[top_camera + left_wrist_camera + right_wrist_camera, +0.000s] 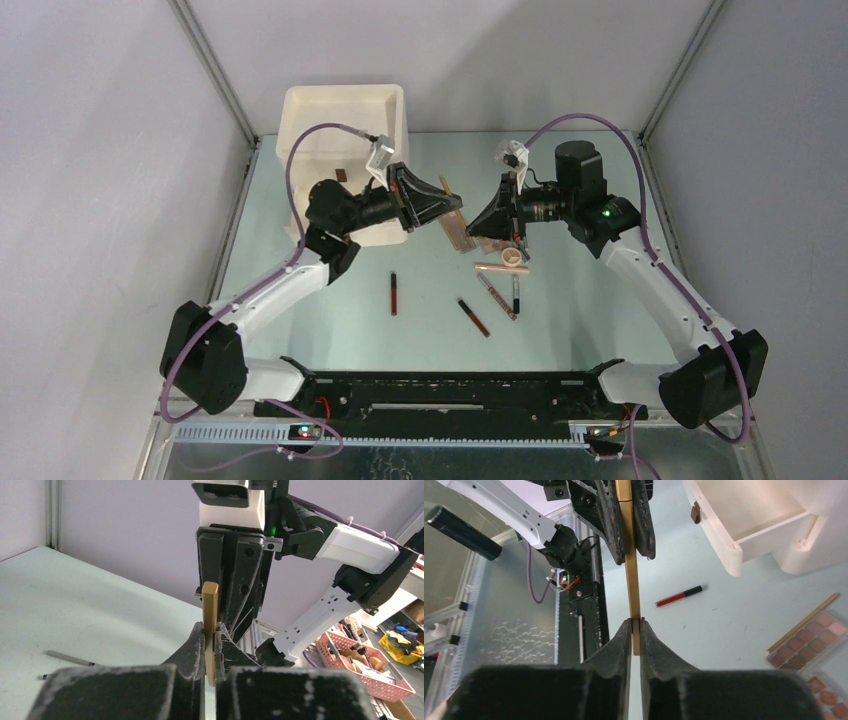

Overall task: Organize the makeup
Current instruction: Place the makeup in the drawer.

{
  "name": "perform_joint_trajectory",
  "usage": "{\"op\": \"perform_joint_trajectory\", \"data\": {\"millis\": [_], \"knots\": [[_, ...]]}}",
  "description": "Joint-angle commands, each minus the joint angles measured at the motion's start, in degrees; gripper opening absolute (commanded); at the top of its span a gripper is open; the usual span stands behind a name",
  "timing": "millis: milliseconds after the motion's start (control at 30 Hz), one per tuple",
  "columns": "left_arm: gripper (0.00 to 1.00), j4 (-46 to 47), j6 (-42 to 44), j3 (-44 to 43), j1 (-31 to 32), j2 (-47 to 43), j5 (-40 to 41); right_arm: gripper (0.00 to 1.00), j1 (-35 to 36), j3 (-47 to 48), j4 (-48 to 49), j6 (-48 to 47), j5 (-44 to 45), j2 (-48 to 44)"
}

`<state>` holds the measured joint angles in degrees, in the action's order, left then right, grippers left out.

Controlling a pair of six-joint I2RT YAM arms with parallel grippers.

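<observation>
Next, my left gripper releases the thin gold stick inside the cream box's open drawer [358, 217], along the front side of the drawer.
A thin gold stick [456, 226] hangs above the table between my two grippers. My left gripper [447, 205] is shut on one end of it; it shows between the jaws in the left wrist view [210, 611]. My right gripper [480, 220] is shut on the other end [631, 587]. Two pink-brown palettes [810, 639] lie on the table below the right gripper. Dark-red and black tubes [393, 293] [473, 316] [497, 296], a thin pencil [516, 292], a peach tube [500, 268] and a peach round sponge [511, 256] lie mid-table.
The cream drawer box [345, 125] stands at the back left with a drawer pulled open [744, 525]. A red and black tube [679, 596] lies on the table in front of it. A thin pencil [67, 656] lies to the left.
</observation>
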<state>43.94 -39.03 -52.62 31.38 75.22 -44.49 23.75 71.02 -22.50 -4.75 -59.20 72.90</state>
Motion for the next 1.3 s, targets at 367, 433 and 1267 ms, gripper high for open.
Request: {"op": "perform_joint_trajectory", "data": {"millis": [367, 433, 1267], "knots": [[0.00, -62.2, 82.2, -11.6, -2.4, -9.7, 36.9, 0.74, -8.9, -2.5, -13.4, -16.1, 5.0, -7.3], [0.00, -63.9, 90.5, -9.9, -2.5, -9.1, 44.8, 0.75, -9.9, -4.5, -13.5, -17.0, 5.1, -7.9], [0.32, -67.3, 106.1, -10.3, -8.6, 10.2, 58.3, 0.74, -11.6, -7.6, -15.7, -18.7, 10.3, -2.9]]}}
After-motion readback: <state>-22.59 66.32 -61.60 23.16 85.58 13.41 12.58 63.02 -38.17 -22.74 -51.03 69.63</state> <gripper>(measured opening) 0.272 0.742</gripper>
